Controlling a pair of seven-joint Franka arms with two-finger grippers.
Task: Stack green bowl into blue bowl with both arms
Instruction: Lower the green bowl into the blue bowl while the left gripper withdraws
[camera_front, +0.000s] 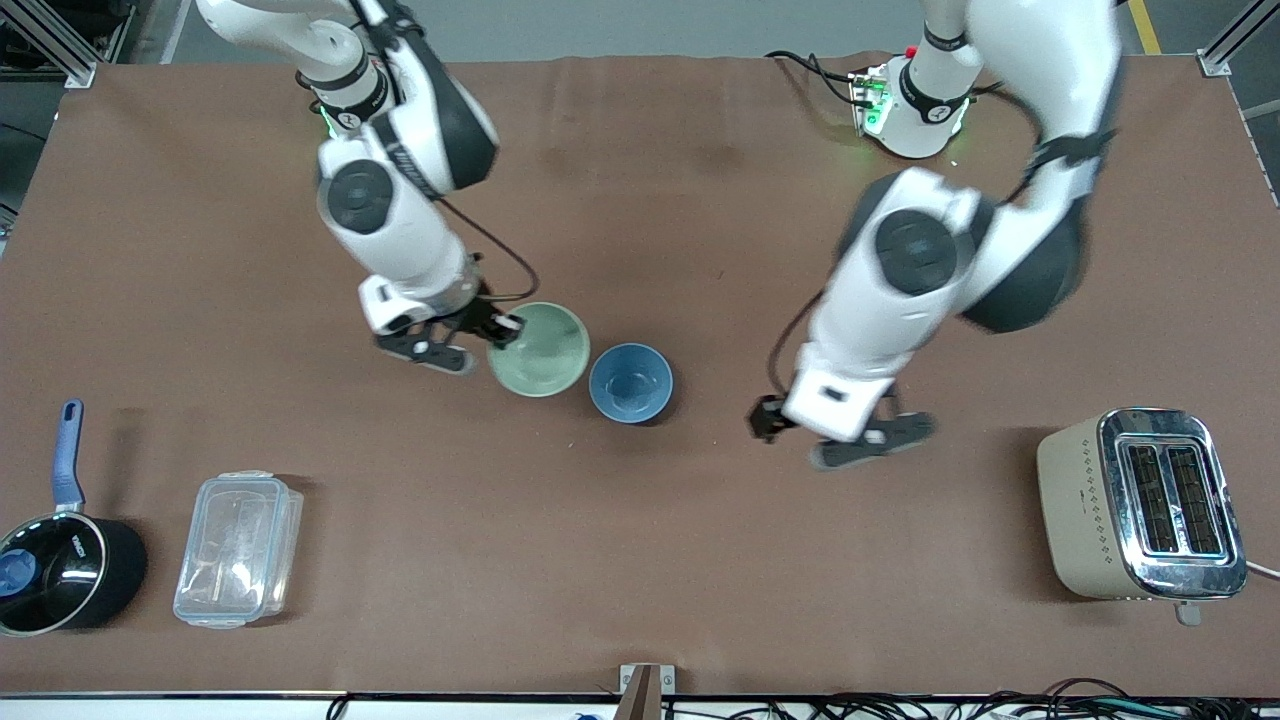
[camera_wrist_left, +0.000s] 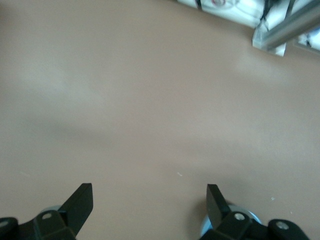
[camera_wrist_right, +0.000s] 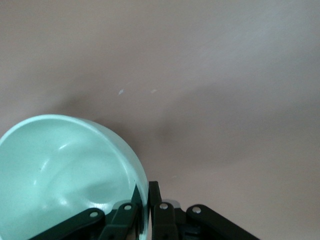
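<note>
Next, my right gripper releases the green bowl nested in the hollow of the blue bowl (camera_front: 630, 385) at the table's middle.
The pale mint-green bowl (camera_front: 541, 349) is held tilted in the air above mid-table, just beside the blue bowl (camera_front: 631, 382), which stands upright a little nearer the front camera, toward the left arm's end. My right gripper (camera_front: 503, 330) is shut on the green bowl's rim at the side away from the blue bowl; in the right wrist view my gripper (camera_wrist_right: 148, 192) pinches the rim of the green bowl (camera_wrist_right: 60, 170), one finger inside, one outside. My left gripper (camera_front: 770, 418) is open and empty over bare table beside the blue bowl; the left wrist view shows it (camera_wrist_left: 150, 202) spread wide.
A beige-and-chrome toaster (camera_front: 1140, 503) stands near the front edge at the left arm's end. A clear lidded plastic box (camera_front: 238, 548) and a black saucepan with a blue handle (camera_front: 55, 560) lie near the front edge at the right arm's end.
</note>
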